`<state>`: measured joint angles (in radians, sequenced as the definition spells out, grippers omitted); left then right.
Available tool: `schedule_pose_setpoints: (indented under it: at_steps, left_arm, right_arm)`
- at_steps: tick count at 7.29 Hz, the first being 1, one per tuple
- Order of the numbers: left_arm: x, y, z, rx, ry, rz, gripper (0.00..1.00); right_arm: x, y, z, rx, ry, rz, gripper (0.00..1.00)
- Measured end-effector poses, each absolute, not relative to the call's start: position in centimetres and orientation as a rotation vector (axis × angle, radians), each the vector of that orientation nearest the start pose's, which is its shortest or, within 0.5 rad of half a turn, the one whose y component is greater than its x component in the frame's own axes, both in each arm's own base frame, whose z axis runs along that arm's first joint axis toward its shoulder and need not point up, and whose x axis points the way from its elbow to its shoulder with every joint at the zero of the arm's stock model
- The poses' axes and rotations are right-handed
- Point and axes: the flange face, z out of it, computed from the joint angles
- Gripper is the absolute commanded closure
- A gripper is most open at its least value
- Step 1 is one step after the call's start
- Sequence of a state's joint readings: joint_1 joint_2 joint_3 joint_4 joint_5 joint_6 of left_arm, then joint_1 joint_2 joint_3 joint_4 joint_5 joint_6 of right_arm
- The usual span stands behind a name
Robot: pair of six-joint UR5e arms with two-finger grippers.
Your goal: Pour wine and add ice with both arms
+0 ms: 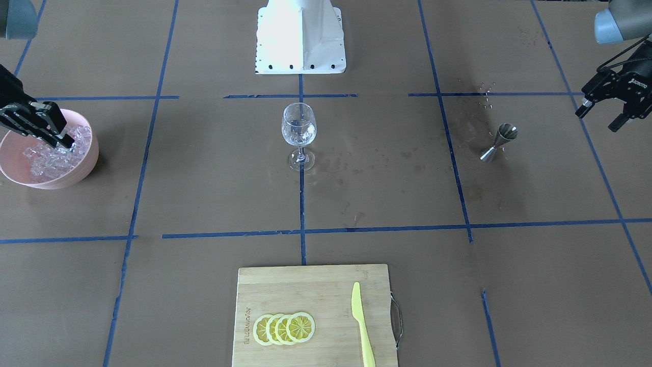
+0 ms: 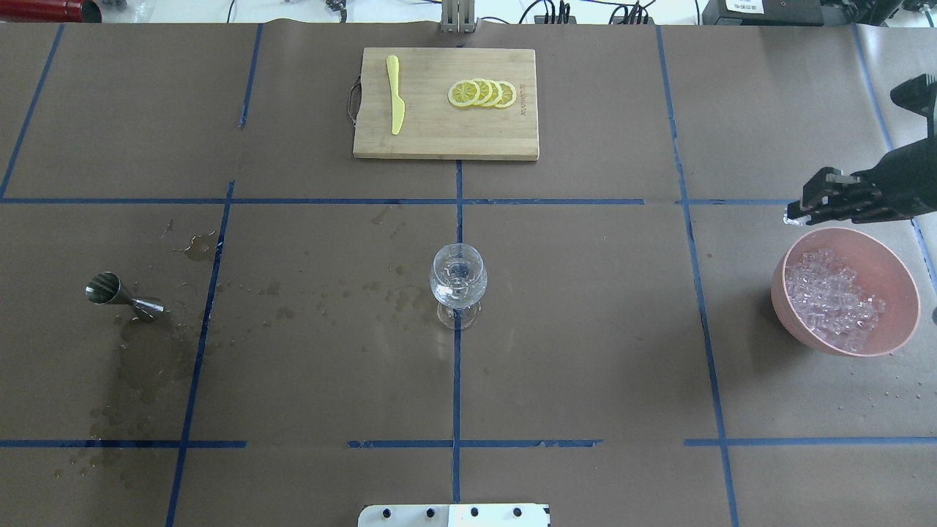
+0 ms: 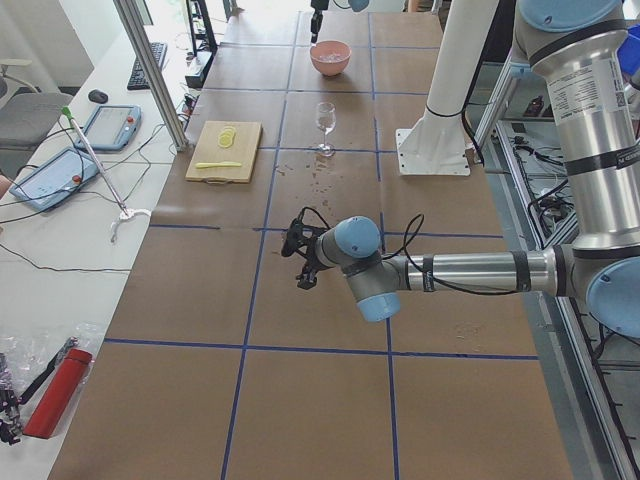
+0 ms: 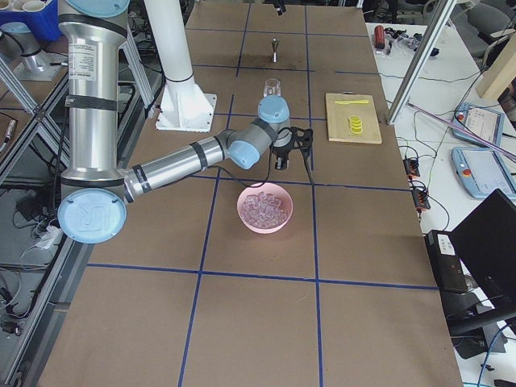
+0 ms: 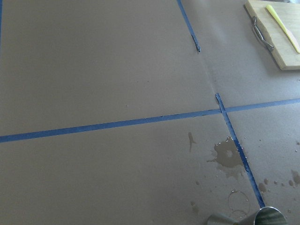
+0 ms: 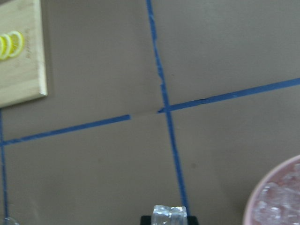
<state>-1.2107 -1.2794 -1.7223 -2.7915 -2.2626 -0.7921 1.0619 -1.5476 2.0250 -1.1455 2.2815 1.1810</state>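
Note:
Next, my right gripper lets go of the clear ice cube inside the stemmed wine glass (image 1: 299,124) that is at the middle of the table.
My right gripper (image 1: 65,142) is shut on one clear ice cube (image 6: 170,216) and holds it in the air beside the pink bowl (image 2: 780,301), which is full of ice (image 2: 832,297). The gripper also shows in the overhead view (image 2: 796,213). The stemmed wine glass (image 2: 458,281) stands upright at the table's middle, well apart from the gripper. My left gripper (image 1: 602,114) is open and empty, raised beyond the steel jigger (image 1: 499,142). Clear liquid shows as dark wet marks (image 2: 139,366) on the brown paper around the jigger.
A bamboo cutting board (image 2: 439,139) with several lemon slices (image 2: 483,93) and a yellow knife (image 2: 395,95) lies at the far middle. The white pedestal (image 1: 300,35) is at the robot's side. Blue tape lines cross the paper.

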Motion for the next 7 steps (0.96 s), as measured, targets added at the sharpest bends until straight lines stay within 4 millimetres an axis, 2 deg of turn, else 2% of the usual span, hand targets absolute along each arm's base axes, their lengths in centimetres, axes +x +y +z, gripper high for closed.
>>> schedule_pose_setpoints:
  at_steps: [1, 2, 3, 4, 5, 6, 7]
  left_arm:
    - [6.9, -38.1, 57.3, 0.529, 1.080, -0.004, 0.00]
    - [6.9, -38.1, 57.3, 0.530, 1.081, -0.003, 0.00]
    - [6.9, -38.1, 57.4, 0.530, 1.080, -0.003, 0.00]
    - [6.9, -38.0, 57.5, 0.529, 1.079, -0.003, 0.00]
    - [6.9, -38.0, 57.5, 0.529, 1.079, -0.003, 0.00]
    - [6.8, -38.0, 57.5, 0.531, 1.079, -0.002, 0.00]
    - [6.8, -38.0, 57.4, 0.533, 1.080, -0.002, 0.00]
  right_arm:
    - [-20.1, -45.9, 31.9, 0.043, -1.155, 0.360, 1.00]
    - [-24.2, -45.8, 26.2, -0.009, -1.218, 0.425, 1.00]
    - [-29.2, -44.7, 20.8, -0.050, -1.252, 0.481, 1.00]
    - [-34.5, -42.8, 16.2, -0.061, -1.259, 0.521, 1.00]
    - [-39.6, -40.3, 12.1, -0.057, -1.261, 0.558, 1.00]
    - [-42.9, -38.5, 9.7, -0.056, -1.263, 0.582, 1.00]
    - [-44.5, -37.3, 8.6, -0.060, -1.263, 0.590, 1.00]
